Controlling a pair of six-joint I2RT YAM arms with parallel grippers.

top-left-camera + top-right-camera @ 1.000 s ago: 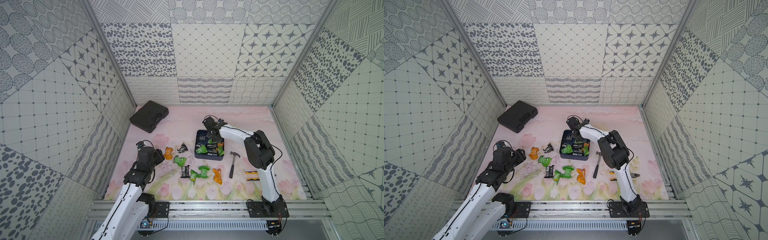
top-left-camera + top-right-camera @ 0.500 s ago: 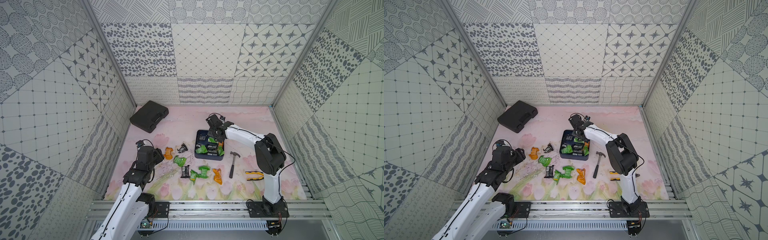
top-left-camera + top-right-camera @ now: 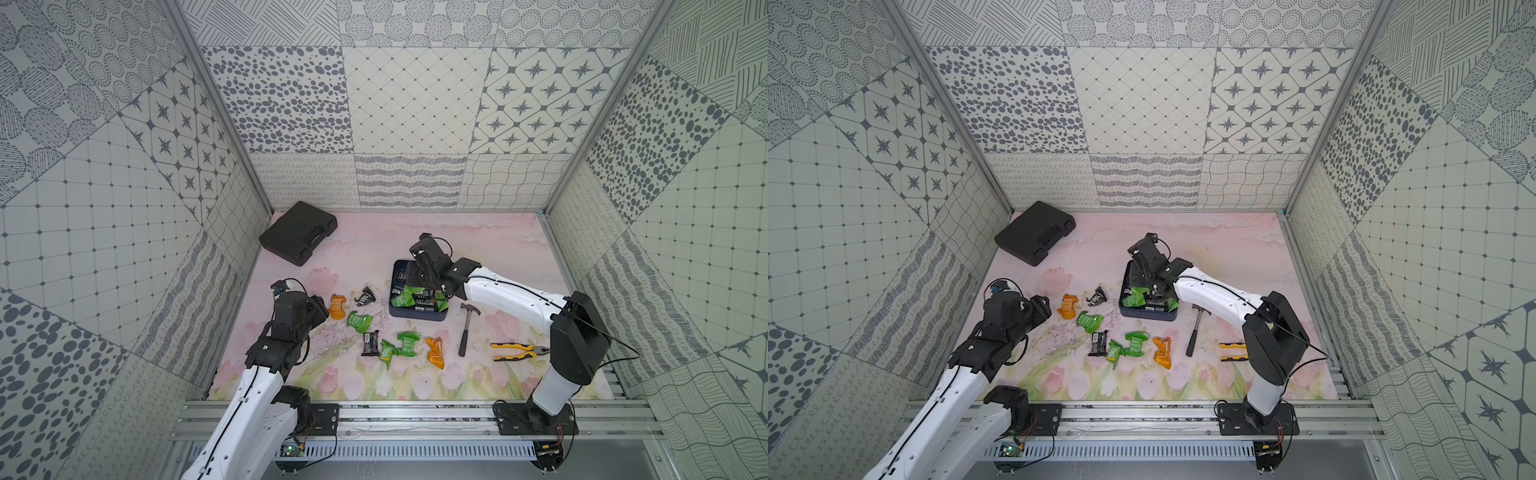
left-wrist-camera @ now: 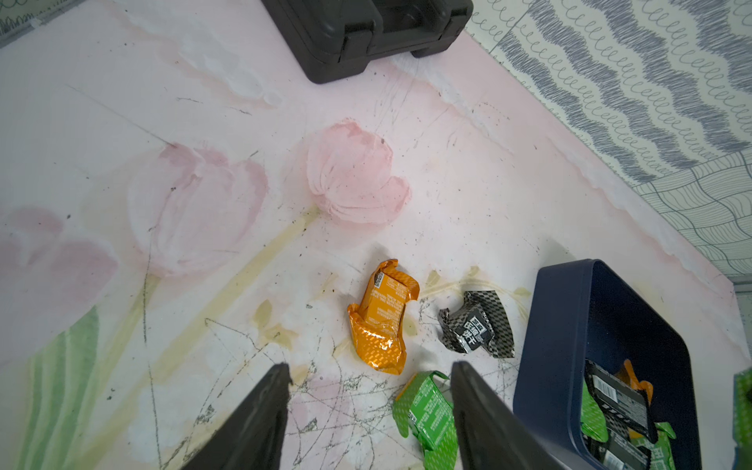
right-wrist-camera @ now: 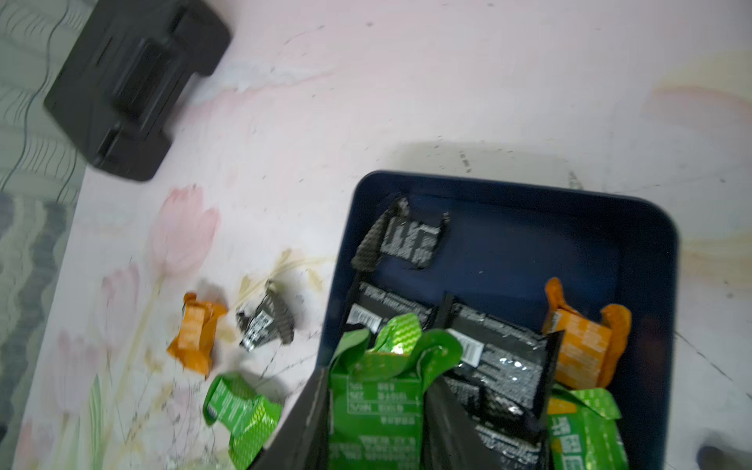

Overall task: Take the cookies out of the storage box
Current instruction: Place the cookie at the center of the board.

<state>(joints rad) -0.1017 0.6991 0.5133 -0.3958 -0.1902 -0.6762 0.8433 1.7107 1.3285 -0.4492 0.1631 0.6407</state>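
Next, my right gripper puts the green cookie packet down on the mat [image 3: 347,343] between the printed green stems and the front black cookie.
The navy storage box [image 3: 417,316] sits mid-table and holds several green, black and orange cookies [image 5: 500,358]. My right gripper [image 5: 376,390] is raised over the box, shut on a green cookie packet [image 5: 374,411]; in a top view that gripper [image 3: 420,286] covers the box's far half. More cookies lie loose on the mat to the left of and in front of the box: orange [image 3: 336,306], black [image 3: 366,296] and green [image 3: 359,321]. My left gripper [image 4: 370,378] hangs open over the mat beside a green packet [image 4: 427,411] and an orange one [image 4: 380,321], holding nothing.
A black moulded case [image 3: 298,237] lies at the back left. A hammer [image 3: 466,328] lies just right of the box, and yellow-handled pliers [image 3: 517,350] lie near the right arm's base. Patterned walls close three sides.
The right arm's elbow has swung right and toward the front while its gripper stays over the box. The left arm has hardly moved.
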